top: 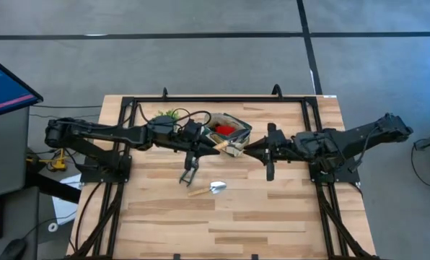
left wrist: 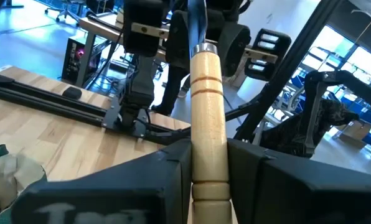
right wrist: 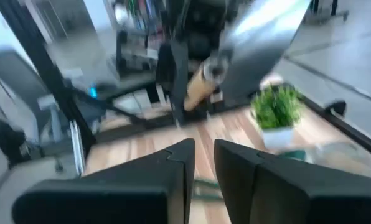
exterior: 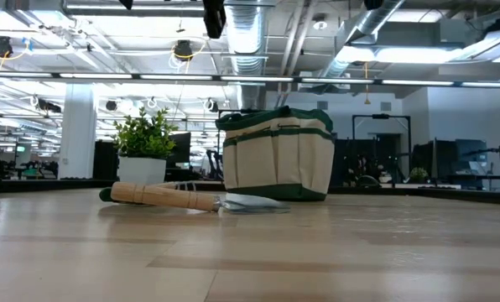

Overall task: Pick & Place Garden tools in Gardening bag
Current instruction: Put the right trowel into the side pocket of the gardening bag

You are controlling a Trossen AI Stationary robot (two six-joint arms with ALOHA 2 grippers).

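The shiny blade of the tool slants above the narrow finger gap of my right gripper, so next I open it wide, turn it, and close it on the blade's flat sides (left wrist: 197,23).
My left gripper (left wrist: 209,146) is shut on a wooden-handled garden tool (left wrist: 205,93), held in the air just beside the gardening bag (top: 229,131). The cream bag with green trim (exterior: 275,155) stands upright on its base, a red piece (top: 224,129) inside it. My right gripper (right wrist: 203,149) faces the tool's shiny blade (right wrist: 266,31), its fingers a narrow gap apart with nothing between them. A wooden-handled trowel (top: 208,189) lies flat on the table. A dark tool (top: 190,170) shows just beyond it. My left gripper pinches the tool's wooden handle (left wrist: 209,177) between its two fingers, at the handle's free end. The fingers come level from the table's left and lie along the handle. The handle runs out past the fingertips, its metal end (left wrist: 201,25) toward the right arm. The tool is lifted clear.
A small potted plant (top: 168,115) stands at the far side, left of the bag. A black frame (top: 222,99) runs along the table's far edge and sides. Bare wood (top: 273,217) lies toward the near edge. A monitor (top: 2,87) stands off the table's left.
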